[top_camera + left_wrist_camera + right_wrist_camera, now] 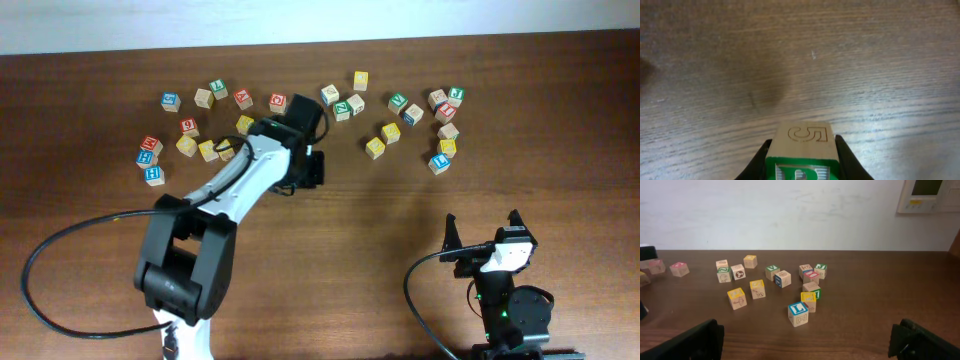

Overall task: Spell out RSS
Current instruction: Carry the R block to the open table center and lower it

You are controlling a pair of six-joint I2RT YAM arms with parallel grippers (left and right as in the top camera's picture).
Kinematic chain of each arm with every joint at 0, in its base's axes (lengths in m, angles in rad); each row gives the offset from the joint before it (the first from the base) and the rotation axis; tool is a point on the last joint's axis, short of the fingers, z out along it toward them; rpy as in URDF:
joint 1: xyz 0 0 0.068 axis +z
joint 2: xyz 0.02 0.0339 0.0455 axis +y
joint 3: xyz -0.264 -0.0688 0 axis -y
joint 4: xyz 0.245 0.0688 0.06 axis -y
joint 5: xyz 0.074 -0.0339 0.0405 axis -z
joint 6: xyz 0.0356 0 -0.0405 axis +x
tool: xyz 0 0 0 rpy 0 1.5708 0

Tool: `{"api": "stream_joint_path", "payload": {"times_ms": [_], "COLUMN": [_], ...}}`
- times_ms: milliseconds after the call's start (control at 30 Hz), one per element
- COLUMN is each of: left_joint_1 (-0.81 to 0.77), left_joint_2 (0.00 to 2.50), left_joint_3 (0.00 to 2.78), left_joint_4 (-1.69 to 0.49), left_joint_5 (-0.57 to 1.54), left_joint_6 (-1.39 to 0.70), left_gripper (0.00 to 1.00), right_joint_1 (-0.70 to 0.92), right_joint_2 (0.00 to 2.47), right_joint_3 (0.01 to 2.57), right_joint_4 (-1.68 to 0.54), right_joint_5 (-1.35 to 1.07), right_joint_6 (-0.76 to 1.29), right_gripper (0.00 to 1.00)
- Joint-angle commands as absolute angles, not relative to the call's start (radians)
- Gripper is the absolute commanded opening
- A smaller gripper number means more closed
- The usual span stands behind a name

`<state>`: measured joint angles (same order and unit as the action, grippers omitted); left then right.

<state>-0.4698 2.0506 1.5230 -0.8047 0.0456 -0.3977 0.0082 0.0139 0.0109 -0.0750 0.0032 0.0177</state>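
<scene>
My left gripper is going to release the pale cube, now held over bare wood, on the bare wood (pixel 301 180) (pixel 768 123) in front of the gap between the two groups of cubes.
My left gripper (pixel 802 167) is shut on the pale cube with a green R and green border (pixel 802 145), whose side face shows an engraved 5. It holds the cube over bare wood. In the overhead view the left gripper (pixel 306 166) hides the cube, just below the cube scatter. Several yellow-faced cubes lie on the table, among them two side by side (pixel 375 148) (pixel 391 132); their letters cannot be read. My right gripper (pixel 482 232) is open and empty near the front right, and in its own view (pixel 805 345) it faces the right-hand cubes.
Letter cubes lie in two loose groups along the back of the brown wooden table (pixel 400 230): a left group (pixel 186 125) and a right group (pixel 430 120). A blue L cube (pixel 798 313) stands nearest my right gripper. A black cable (pixel 60 250) loops at the front left.
</scene>
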Motion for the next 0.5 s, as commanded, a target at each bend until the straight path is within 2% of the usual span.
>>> {"api": "stream_joint_path", "payload": {"times_ms": [0,200,467], "left_joint_1": [-0.496,-0.497,-0.497], "left_joint_2": [2.046,2.049,2.050], "left_joint_3": [1.518,1.503,1.456], "left_joint_4": [-0.801,-0.782,-0.709], "left_joint_5": [-0.088,-0.106,-0.106], "left_joint_6": [-0.412,-0.486,-0.485], "left_gripper": [0.12,0.13,0.13], "right_joint_1": [0.011,0.011,0.011], "right_joint_2": [0.006,0.006,0.006], "right_joint_3": [0.006,0.006,0.006], "right_joint_4": [-0.082,-0.082,-0.082], "right_joint_5": [0.012,0.012,0.012], "right_joint_6": [0.012,0.012,0.012], "right_gripper": [0.98,0.98,0.98]}}
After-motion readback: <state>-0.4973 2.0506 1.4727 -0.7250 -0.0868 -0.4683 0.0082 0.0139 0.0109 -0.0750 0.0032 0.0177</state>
